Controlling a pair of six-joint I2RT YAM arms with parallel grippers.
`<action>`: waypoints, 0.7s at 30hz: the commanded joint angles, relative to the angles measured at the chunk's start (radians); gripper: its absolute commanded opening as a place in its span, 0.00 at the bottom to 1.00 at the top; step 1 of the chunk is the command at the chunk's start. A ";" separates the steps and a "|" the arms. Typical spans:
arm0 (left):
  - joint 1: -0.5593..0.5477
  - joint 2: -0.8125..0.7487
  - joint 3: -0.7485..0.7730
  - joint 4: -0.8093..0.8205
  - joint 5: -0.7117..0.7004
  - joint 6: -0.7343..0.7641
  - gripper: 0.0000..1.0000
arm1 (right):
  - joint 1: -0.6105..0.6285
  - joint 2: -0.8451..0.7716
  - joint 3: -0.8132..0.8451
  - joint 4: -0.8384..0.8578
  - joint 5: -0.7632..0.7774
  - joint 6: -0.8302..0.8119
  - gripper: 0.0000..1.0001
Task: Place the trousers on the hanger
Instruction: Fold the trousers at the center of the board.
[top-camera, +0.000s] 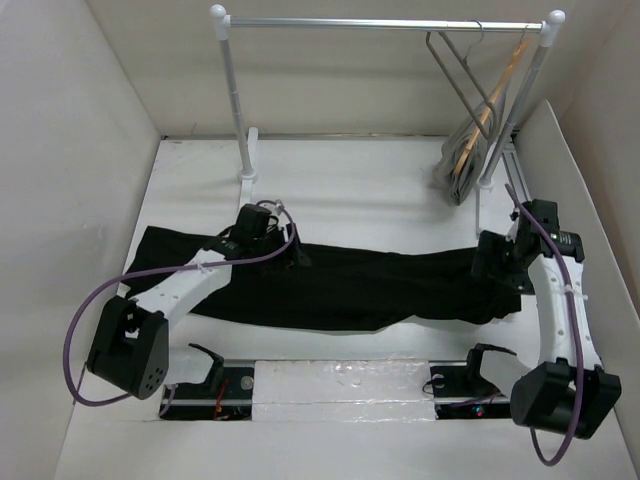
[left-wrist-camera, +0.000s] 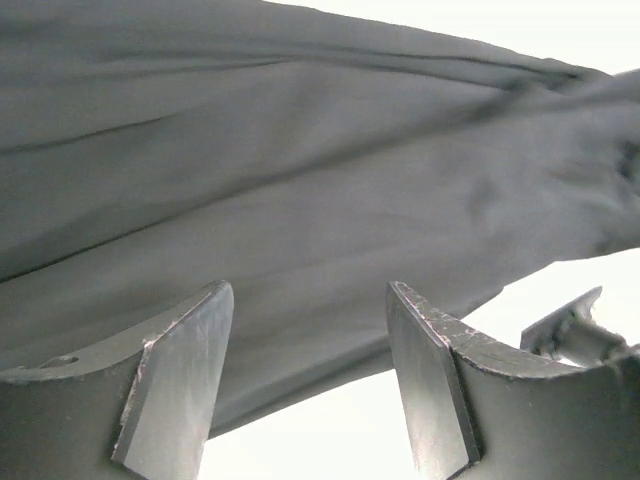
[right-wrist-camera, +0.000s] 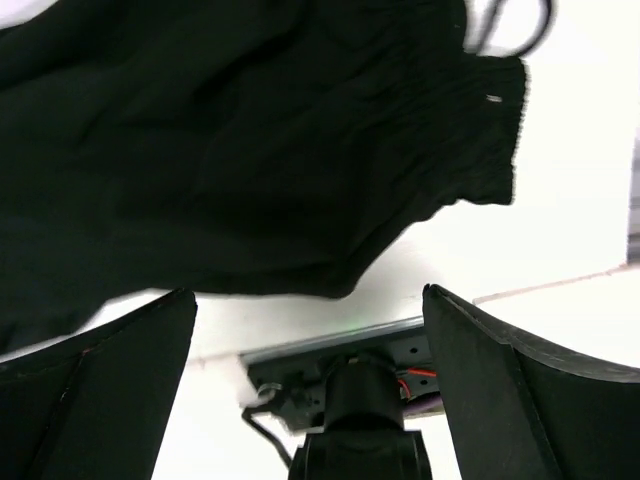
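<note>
Next, I close my right gripper on the gathered waistband (top-camera: 509, 284) (right-wrist-camera: 468, 90) of the black trousers, beside the drawstring, because that end of the trousers gets lifted next toward the hanger.
The black trousers (top-camera: 350, 285) lie flat across the table from left to right. They fill the left wrist view (left-wrist-camera: 300, 170), and their gathered waistband shows in the right wrist view (right-wrist-camera: 470, 130). My left gripper (top-camera: 287, 250) is open and empty just above the trousers' left part, with its fingers (left-wrist-camera: 180, 380) spread over the cloth edge. My right gripper (top-camera: 495, 265) is open and empty over the waistband end, with its fingers (right-wrist-camera: 510, 390) wide apart. The grey hanger (top-camera: 455, 70) hangs on the rail at the back right.
A clothes rack with white posts (top-camera: 232, 100) and a metal rail (top-camera: 380, 23) stands at the back. A wooden hanger (top-camera: 497, 95) and grey cloth (top-camera: 460, 170) hang by its right post. White walls enclose the table. The right arm's base mount (right-wrist-camera: 360, 390) is below the right gripper.
</note>
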 joint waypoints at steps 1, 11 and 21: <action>-0.087 -0.050 0.091 -0.006 -0.049 0.020 0.59 | -0.033 -0.054 -0.025 0.032 0.130 0.075 1.00; -0.110 -0.084 0.053 -0.006 -0.005 0.046 0.58 | -0.269 -0.133 -0.306 0.312 0.006 0.243 1.00; -0.225 -0.085 0.067 -0.030 -0.061 0.055 0.57 | -0.269 -0.040 -0.435 0.529 -0.028 0.361 1.00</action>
